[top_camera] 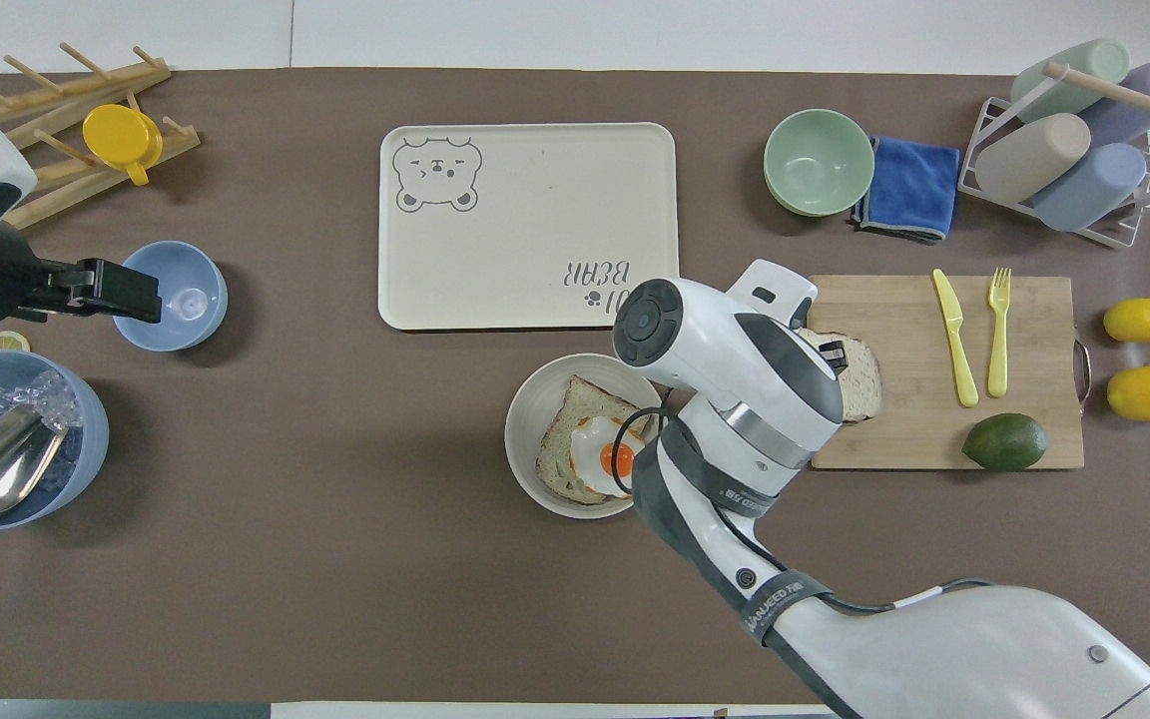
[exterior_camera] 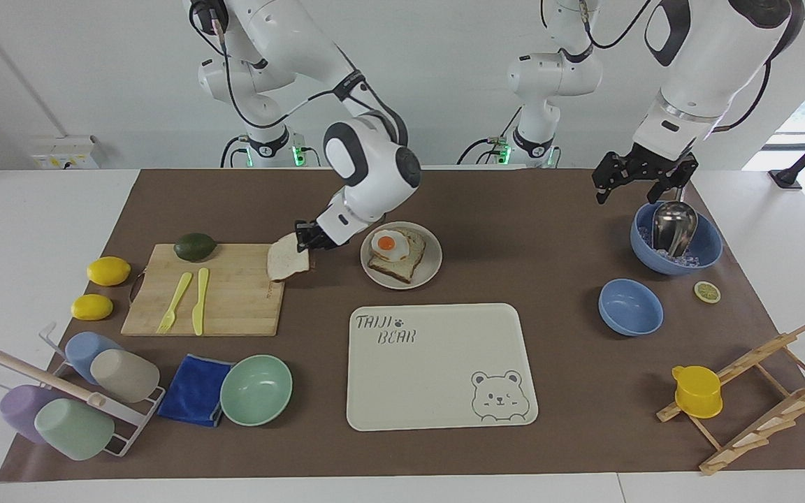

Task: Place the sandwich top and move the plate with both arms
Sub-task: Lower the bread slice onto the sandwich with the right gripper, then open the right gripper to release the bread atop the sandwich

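Next, I set the sandwich top on the fried egg and toast on the small round plate (top_camera: 585, 424) with my right gripper.
My right gripper (exterior_camera: 302, 245) is shut on one edge of the sandwich top (exterior_camera: 286, 259), a plain bread slice. It holds the slice tilted in the air over the end of the wooden cutting board (exterior_camera: 221, 300) that is beside the plate. In the overhead view the slice (top_camera: 861, 369) shows partly under the right gripper (top_camera: 832, 355). The small round plate (exterior_camera: 433, 263) lies next to the board and carries a toast with a fried egg (exterior_camera: 394, 250); the plate (top_camera: 525, 429) also shows from overhead. My left gripper (exterior_camera: 639, 192) waits open above the small blue bowl (exterior_camera: 706, 248).
The cream bear tray (exterior_camera: 437, 363) lies farther from the robots than the plate. A yellow knife and fork (exterior_camera: 189, 300) and an avocado (exterior_camera: 195, 246) are on the board. A mint-green bowl (exterior_camera: 256, 390), a blue cloth, a cup rack, two lemons, a small blue bowl (exterior_camera: 629, 307) and a wooden rack are around.
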`<state>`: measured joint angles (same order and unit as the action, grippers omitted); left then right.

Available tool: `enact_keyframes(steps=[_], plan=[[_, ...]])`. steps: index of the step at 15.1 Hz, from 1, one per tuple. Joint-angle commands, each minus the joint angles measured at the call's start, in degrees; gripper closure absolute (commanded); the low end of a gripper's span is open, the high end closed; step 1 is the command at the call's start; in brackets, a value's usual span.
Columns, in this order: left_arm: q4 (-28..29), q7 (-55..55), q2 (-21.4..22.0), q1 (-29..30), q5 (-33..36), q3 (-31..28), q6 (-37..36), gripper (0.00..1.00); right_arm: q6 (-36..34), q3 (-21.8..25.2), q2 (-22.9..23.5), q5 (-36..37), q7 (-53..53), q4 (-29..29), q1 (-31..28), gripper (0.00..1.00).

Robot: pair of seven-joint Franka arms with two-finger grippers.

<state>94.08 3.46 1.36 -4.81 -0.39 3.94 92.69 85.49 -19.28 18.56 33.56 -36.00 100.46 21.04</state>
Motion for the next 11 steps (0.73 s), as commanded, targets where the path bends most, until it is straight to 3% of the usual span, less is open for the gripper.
enact_keyframes(steps=[1, 3, 8, 11], plan=[[0.06, 0.32, 0.40, 0.76, -0.58, 0.28, 0.21, 0.00, -3.74, -5.92, 1.30, 0.36, -3.63, -1.59, -0.74, 1.00], [0.06, 0.32, 0.40, 2.07, -0.58, 0.28, 0.21, 0.00, -4.37, -9.01, 1.74, -0.59, -6.61, -1.59, -0.91, 1.00], [0.06, 0.49, 0.40, 4.54, -0.58, 0.28, 0.29, 0.00, 8.18, -11.13, 4.20, -7.79, -13.64, -4.47, -0.65, 1.00], [0.14, 0.32, 0.40, 4.72, -0.58, 0.28, 0.30, 0.00, 6.27, -13.24, 5.51, -8.95, -14.09, -8.61, -0.48, 1.00]])
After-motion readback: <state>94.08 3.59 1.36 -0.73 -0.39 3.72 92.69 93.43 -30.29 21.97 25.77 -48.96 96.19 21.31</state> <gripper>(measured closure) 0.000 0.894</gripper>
